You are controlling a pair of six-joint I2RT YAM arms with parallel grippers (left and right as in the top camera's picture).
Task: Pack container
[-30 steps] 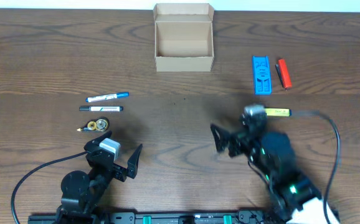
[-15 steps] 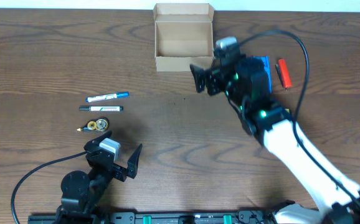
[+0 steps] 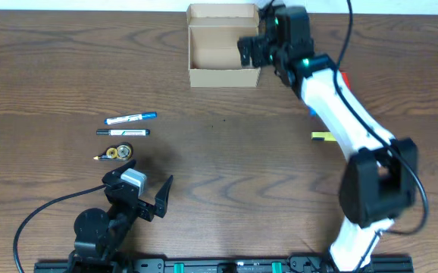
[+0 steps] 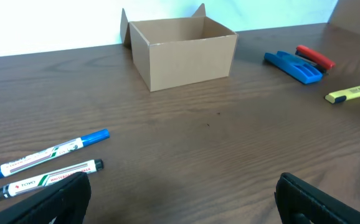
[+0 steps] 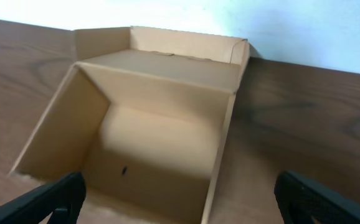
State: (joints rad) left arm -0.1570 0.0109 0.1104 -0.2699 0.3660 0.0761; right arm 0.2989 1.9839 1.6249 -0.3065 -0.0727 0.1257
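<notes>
The middle of the side edge (image 3: 259, 55) (image 5: 219, 155) of the cardboard box, on the side toward the blue tool, should be gripped next by my right gripper.
The container (image 3: 223, 76) is a tan cardboard box standing open at the back of the table, its flap raised behind it. It also shows in the left wrist view (image 4: 186, 56) and the right wrist view (image 5: 161, 81), where its inside looks empty. My right gripper (image 3: 252, 50) hovers over the box's right wall, open and empty (image 5: 180, 202). My left gripper (image 3: 148, 196) rests open and empty near the front left (image 4: 180, 205). A blue-capped marker (image 3: 130, 117) and a black-capped marker (image 3: 123, 132) lie at the left.
A small gold roll with a pencil-like stick (image 3: 115, 152) lies below the markers. A yellow highlighter (image 3: 322, 136) lies to the right, partly under my right arm. A blue tool (image 4: 292, 65) and a red one (image 4: 314, 56) lie right of the box.
My right arm has swung from the front right of the table, near the yellow highlighter, up to the box's right side. The left arm has not moved.
</notes>
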